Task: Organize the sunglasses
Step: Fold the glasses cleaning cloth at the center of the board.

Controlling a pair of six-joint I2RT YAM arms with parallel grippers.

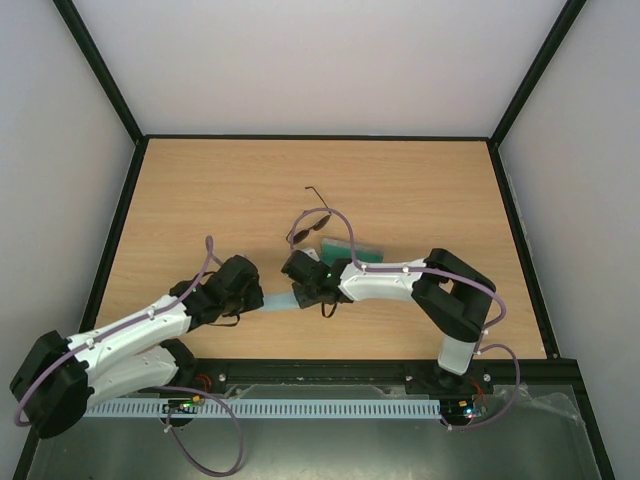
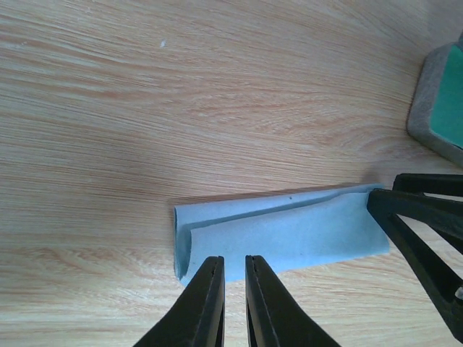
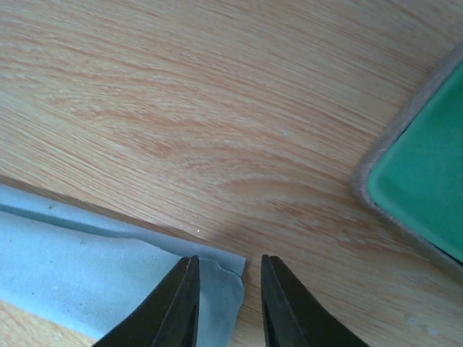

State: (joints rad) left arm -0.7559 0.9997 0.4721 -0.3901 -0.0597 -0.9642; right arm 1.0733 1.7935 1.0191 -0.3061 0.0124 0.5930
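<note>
My right gripper's fingers straddle the folded cloth's far corner, so my right gripper should take the middle of the cloth's end (image 2: 377,233) before the lift into the case.
The sunglasses (image 1: 309,227), a thin dark wire frame with dark oval lenses, lie unfolded on the table just beyond the arms, in the top view only. A folded light blue cloth (image 1: 279,302) lies between the two grippers. My left gripper (image 2: 233,259) hovers at the near edge of the cloth (image 2: 289,231), jaws only narrowly apart with nothing between them. My right gripper (image 3: 228,259) is open, its jaws straddling the right corner of the cloth (image 3: 72,267). The right gripper's fingers (image 2: 423,224) show at the cloth's right end in the left wrist view.
The grey, green-lined case (image 1: 357,251) lies open just right of the sunglasses, partly under the right arm. It shows at the right edge of the left wrist view (image 2: 443,101) and of the right wrist view (image 3: 423,177). Black frame rails edge the table.
</note>
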